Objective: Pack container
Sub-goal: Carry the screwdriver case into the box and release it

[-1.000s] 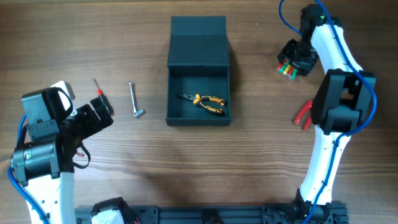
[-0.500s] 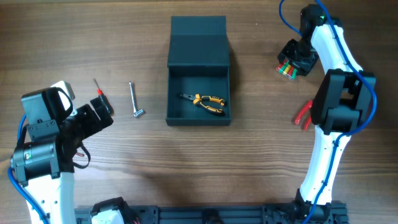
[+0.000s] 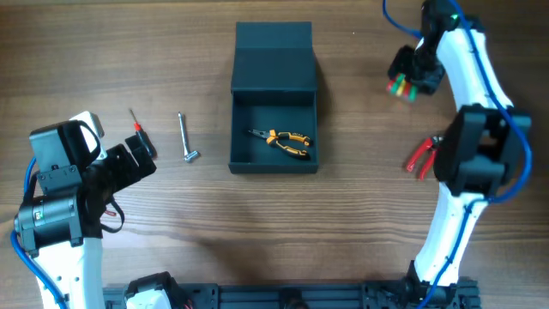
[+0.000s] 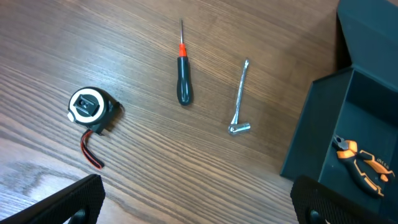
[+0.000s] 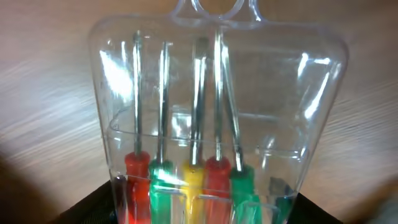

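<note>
I should use my right gripper to set the clear pack of coloured screwdrivers down on the orange-handled pliers inside the container point(image 3: 276, 130).
The container point(image 3: 274, 165), a dark teal-black box, stands open at the table's middle with its flap lid point(image 3: 274, 53) folded back. Orange-handled pliers point(image 3: 283, 142) lie inside it; they also show in the left wrist view point(image 4: 360, 168) beside the container's wall point(image 4: 314, 127). My right gripper point(image 3: 407, 79) is at the far right, shut on a clear pack of coloured screwdrivers point(image 5: 211, 124), and holds it above the table. My left gripper point(image 3: 137, 159) is open and empty, left of the container; its fingers point(image 4: 199, 208) frame bare wood.
A black-and-red screwdriver point(image 4: 183, 74), a metal L-shaped wrench point(image 4: 240, 99) and a black tape measure point(image 4: 90, 109) lie left of the container. Red-handled pliers point(image 3: 419, 156) lie at the right, partly under my right arm.
My right gripper has risen and shifted slightly up and right with the screwdriver pack. The right arm's elbow moved right, baring more of the red pliers. The left arm is still.
</note>
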You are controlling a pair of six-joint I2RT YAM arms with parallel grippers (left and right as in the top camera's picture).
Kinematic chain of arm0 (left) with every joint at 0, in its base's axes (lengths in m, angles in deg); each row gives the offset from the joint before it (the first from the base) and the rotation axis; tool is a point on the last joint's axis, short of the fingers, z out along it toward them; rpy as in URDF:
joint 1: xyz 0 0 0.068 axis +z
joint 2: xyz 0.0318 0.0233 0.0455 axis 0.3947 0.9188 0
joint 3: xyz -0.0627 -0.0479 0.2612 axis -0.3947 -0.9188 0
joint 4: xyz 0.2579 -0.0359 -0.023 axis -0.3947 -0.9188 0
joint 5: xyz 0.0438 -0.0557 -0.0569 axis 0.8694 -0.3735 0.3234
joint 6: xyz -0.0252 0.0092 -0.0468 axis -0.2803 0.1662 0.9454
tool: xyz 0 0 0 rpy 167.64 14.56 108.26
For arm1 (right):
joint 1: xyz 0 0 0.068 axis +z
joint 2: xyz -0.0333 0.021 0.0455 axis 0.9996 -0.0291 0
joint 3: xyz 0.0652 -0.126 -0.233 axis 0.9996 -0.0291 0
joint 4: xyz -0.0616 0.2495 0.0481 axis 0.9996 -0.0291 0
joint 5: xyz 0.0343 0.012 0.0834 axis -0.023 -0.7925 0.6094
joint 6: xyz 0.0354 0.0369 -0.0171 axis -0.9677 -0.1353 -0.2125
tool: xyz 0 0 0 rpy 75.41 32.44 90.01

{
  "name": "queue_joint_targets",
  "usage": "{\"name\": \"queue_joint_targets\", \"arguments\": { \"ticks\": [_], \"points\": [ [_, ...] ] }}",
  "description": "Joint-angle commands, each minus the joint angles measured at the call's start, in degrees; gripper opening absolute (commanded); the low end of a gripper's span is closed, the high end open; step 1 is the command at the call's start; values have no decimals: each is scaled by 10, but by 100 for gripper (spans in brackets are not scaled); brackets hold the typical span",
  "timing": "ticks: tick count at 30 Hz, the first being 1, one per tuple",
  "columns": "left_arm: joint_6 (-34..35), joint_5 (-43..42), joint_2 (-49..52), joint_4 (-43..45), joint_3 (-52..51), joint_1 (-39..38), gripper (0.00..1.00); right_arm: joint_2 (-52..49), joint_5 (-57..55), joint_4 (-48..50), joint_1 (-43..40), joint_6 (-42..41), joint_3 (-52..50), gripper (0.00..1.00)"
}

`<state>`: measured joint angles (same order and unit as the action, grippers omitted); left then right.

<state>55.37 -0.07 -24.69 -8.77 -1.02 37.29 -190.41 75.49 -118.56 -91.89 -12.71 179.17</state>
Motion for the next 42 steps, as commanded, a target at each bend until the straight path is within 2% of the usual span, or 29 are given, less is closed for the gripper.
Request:
{"name": "queue_joint_targets", "arguments": {
  "ticks": [1, 2, 4, 5, 9, 15, 29, 42],
  "points": [
    [-12, -9, -7, 0, 11, 4, 100, 110, 2, -1, 49, 185, 3, 4],
    [-12, -9, -7, 0, 11, 4, 100, 140, 5, -16, 85, 288, 3, 4],
    [-12, -9, -7, 0, 11, 4, 100, 161, 19, -44, 129, 410, 3, 4],
    [-12, -9, -7, 0, 11, 4, 99, 168, 18, -54, 150, 445, 3, 5],
    [-12, -9, -7, 0, 11, 4, 100, 172, 21, -100, 226, 573, 3, 4],
    [-12, -9, -7, 0, 11, 4, 100, 172, 20, -108, 311, 668, 3, 4],
    [-12, -9, -7, 0, 11, 4, 100, 154, 70, -78, 339, 678, -6, 4],
    [-12, -9, -7, 0, 11, 4, 100, 50, 94, -80, 339, 682, -6, 4]
  ]
}}
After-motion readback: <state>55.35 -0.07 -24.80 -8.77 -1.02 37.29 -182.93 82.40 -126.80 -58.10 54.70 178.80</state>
